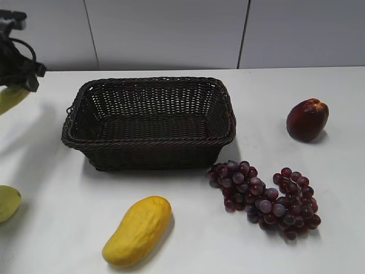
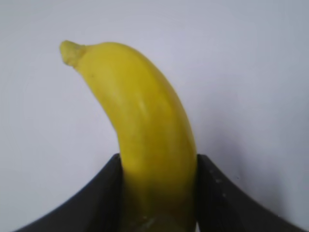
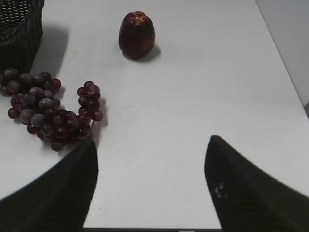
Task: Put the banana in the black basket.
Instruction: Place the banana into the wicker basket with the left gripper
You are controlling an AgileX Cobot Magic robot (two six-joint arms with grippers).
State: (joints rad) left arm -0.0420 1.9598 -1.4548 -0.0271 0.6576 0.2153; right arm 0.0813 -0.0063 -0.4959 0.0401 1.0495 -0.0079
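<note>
My left gripper is holding the banana. Next, I will let go of it above the black basket, so that it drops onto the basket's bottom [image 1: 160,127].
The banana [image 2: 145,125] is long, curved and yellow. My left gripper [image 2: 158,166] is shut on its lower part and holds it up above the white table, its tip pointing away. In the exterior view the left gripper [image 1: 20,77] is at the far left edge, raised, with the banana [image 1: 10,98] hanging below it, left of the black basket [image 1: 149,142]. The basket is a large dark woven rectangle in the middle, empty. A corner of it shows in the right wrist view [image 3: 19,34]. My right gripper [image 3: 151,154] is open and empty above bare table.
An orange-yellow mango-shaped fruit [image 1: 138,230] lies in front of the basket. A bunch of dark red grapes [image 1: 265,197] lies at the front right, also in the right wrist view [image 3: 50,108]. A dark red apple [image 1: 307,119] sits right. A pale yellow-green fruit [image 1: 7,202] is at the left edge.
</note>
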